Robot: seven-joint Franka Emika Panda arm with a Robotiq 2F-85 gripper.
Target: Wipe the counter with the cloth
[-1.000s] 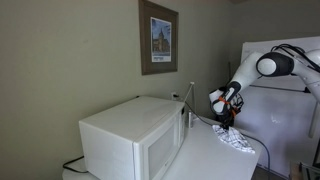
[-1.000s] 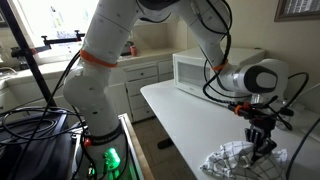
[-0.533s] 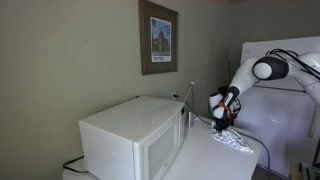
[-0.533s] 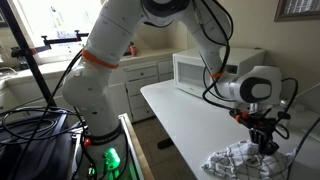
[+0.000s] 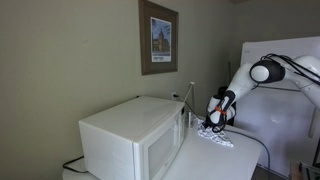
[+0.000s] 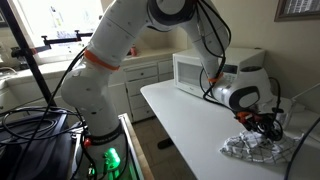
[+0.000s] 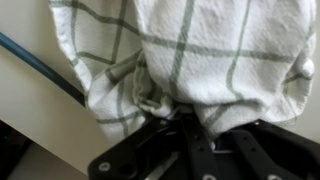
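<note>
Next, I release the cloth from my gripper on the bare counter (image 5: 237, 139) next to the blue cable, farther away from the wall.
A white cloth with green check lines (image 6: 252, 149) lies crumpled on the white counter (image 6: 190, 118), close to the wall. It also shows in an exterior view (image 5: 217, 139) and fills the wrist view (image 7: 190, 50). My gripper (image 6: 268, 126) is pressed down onto the cloth and is shut on a fold of it; in the wrist view the black fingers (image 7: 190, 125) pinch the cloth's edge. It also shows in an exterior view (image 5: 216, 122), right above the cloth.
A white microwave (image 5: 130, 140) stands on the counter beside the cloth, also seen in an exterior view (image 6: 200, 70). A blue cable (image 7: 40, 65) runs along the counter near the cloth. White cabinets (image 6: 150, 75) stand beyond the counter's end.
My gripper has dragged the cloth along the counter toward the microwave and the wall. The cloth is still crumpled.
</note>
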